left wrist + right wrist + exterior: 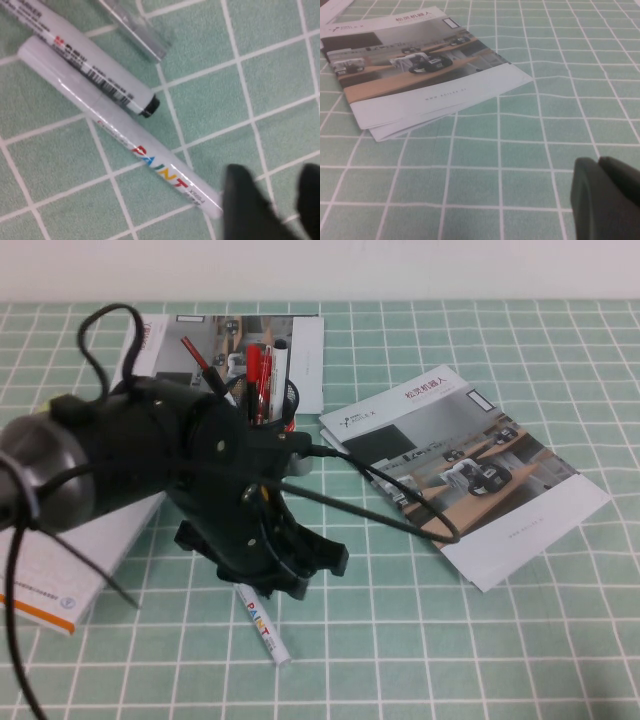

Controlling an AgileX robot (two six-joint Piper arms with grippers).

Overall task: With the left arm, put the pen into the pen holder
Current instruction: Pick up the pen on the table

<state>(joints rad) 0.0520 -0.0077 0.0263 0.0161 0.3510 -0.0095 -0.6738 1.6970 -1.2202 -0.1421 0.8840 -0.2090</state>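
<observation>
The pen's middle (249, 599) (126, 138), where the coloured PAINT lettering starts on the cap's side, is the next place my left gripper should go to and close on.
The pen (263, 626) is a thick white marker with coloured "PAINT" lettering, lying flat on the green checked cloth near the front. In the left wrist view the pen (150, 159) lies beside a second white marker with a black end (92, 75). My left gripper (288, 573) hangs low over the pen's far end. In its wrist view the left gripper (279, 205) is open and empty, just beside the pen's end. The black mesh pen holder (287, 402), with red pens in it, stands behind the left arm and is mostly hidden. My right gripper (602, 192) is shut and empty, low over the cloth.
A brochure (470, 470) lies closed to the right of the arm and shows in the right wrist view (420, 75). Another brochure (300, 350) lies at the back and a white booklet (70, 570) at the left. A clear plastic piece (137, 27) lies near the markers.
</observation>
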